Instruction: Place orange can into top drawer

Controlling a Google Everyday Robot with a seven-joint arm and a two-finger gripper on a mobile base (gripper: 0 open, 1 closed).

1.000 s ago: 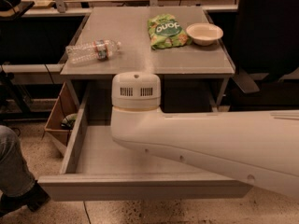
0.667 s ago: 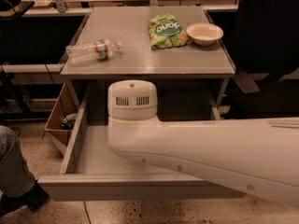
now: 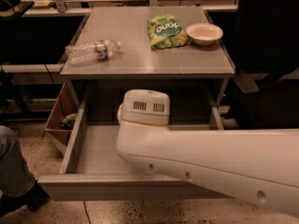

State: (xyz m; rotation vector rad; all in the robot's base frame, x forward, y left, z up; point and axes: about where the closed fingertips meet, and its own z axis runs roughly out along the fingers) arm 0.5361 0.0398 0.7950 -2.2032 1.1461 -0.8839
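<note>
The robot's gripper will release the orange can on the middle of the drawer's grey bottom (image 3: 134, 129), below the vented end of the robot's arm.
The top drawer (image 3: 117, 188) is pulled out under the table, and part of its grey floor (image 3: 96, 148) shows. My white arm reaches in from the right, and its vented end (image 3: 145, 107) sits over the middle of the drawer. The gripper is hidden beneath that end of the arm, down in the drawer. The orange can is out of view.
On the table top (image 3: 140, 62) lie a clear plastic bottle (image 3: 91, 50), a green snack bag (image 3: 167, 31) and a white bowl (image 3: 204, 33). A cardboard box (image 3: 58, 120) stands left of the drawer. A person's leg (image 3: 11, 167) is at the lower left and a dark chair (image 3: 266, 36) at the right.
The vented end of my arm has dropped lower over the drawer and shifted a little to the right. The things on the table have not moved.
</note>
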